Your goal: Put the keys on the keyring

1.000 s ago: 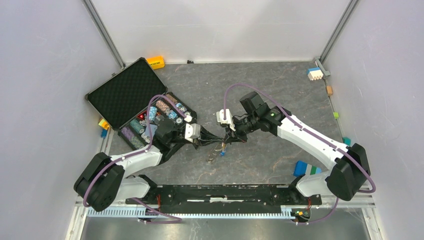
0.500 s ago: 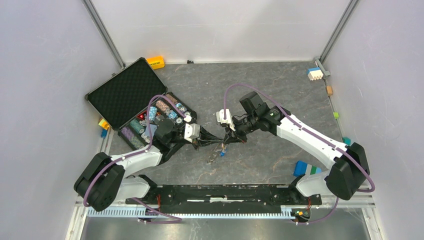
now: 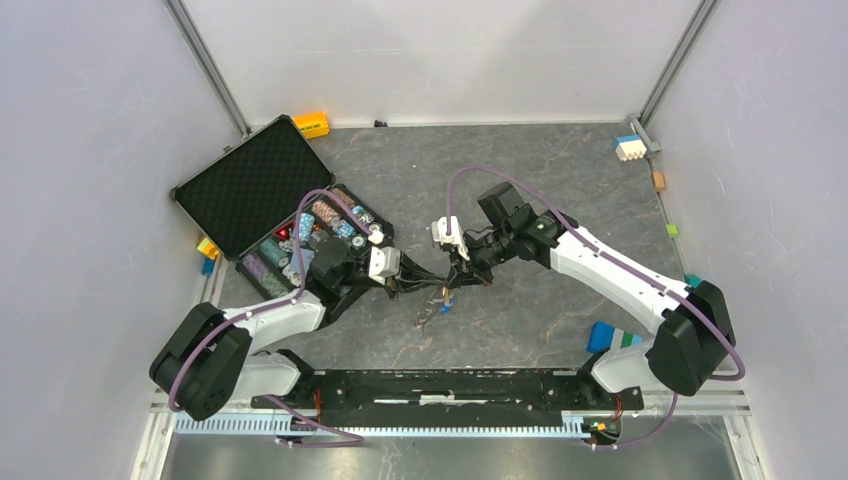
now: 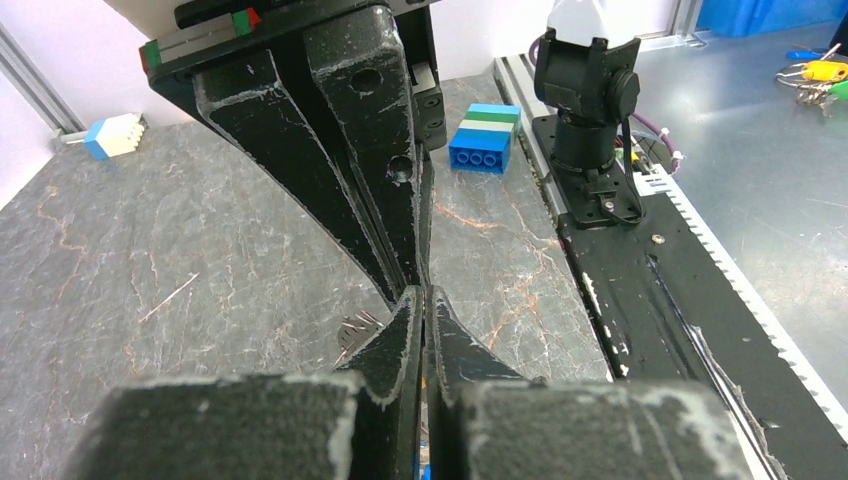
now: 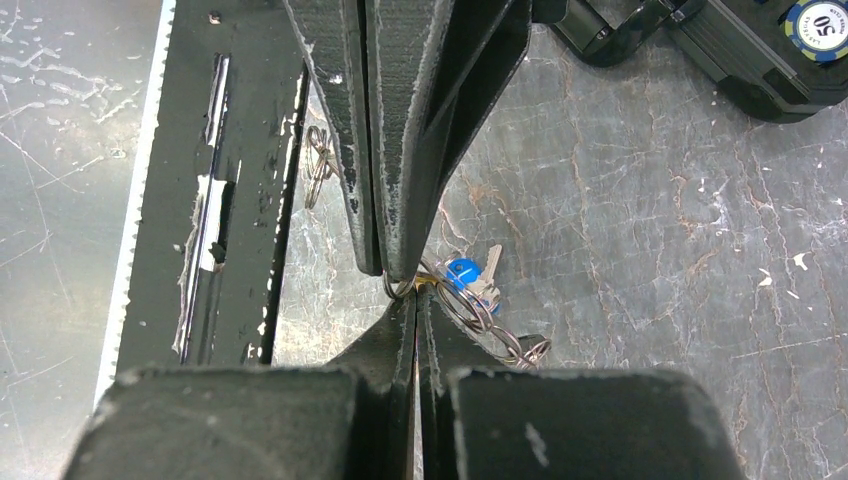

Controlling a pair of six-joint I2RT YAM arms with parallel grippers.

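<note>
The robot's right gripper pinches the yellow key beside the left gripper's wire loop, so it should move that grip onto the wire loop [image 5: 394,291] before the left gripper opens.
My left gripper [image 3: 428,283] and right gripper [image 3: 455,279] meet tip to tip above the table's middle, both shut. In the right wrist view the left gripper's fingertips [image 5: 385,262] pinch a wire loop of the keyring [image 5: 400,288]. More loops [image 5: 482,312] trail down past my right gripper [image 5: 415,296]. A fleck of the yellow key [image 5: 428,283] sits right at the right gripper's tip, which seems to be pinching it. The blue key [image 5: 461,272] hangs on the ring beside it. From the left wrist view, my left gripper [image 4: 422,296] shows no gap between its fingers.
An open black case [image 3: 262,190] of poker chips lies behind the left arm. Toy blocks sit at front right [image 3: 612,337] [image 4: 484,138], back right [image 3: 629,148] and back left [image 3: 311,124]. A small wire piece [image 3: 425,316], part of the keyring, hangs from the grippers. The black rail [image 3: 440,385] runs along the near edge.
Both grippers stay shut at the same spot. The right arm has barely moved.
</note>
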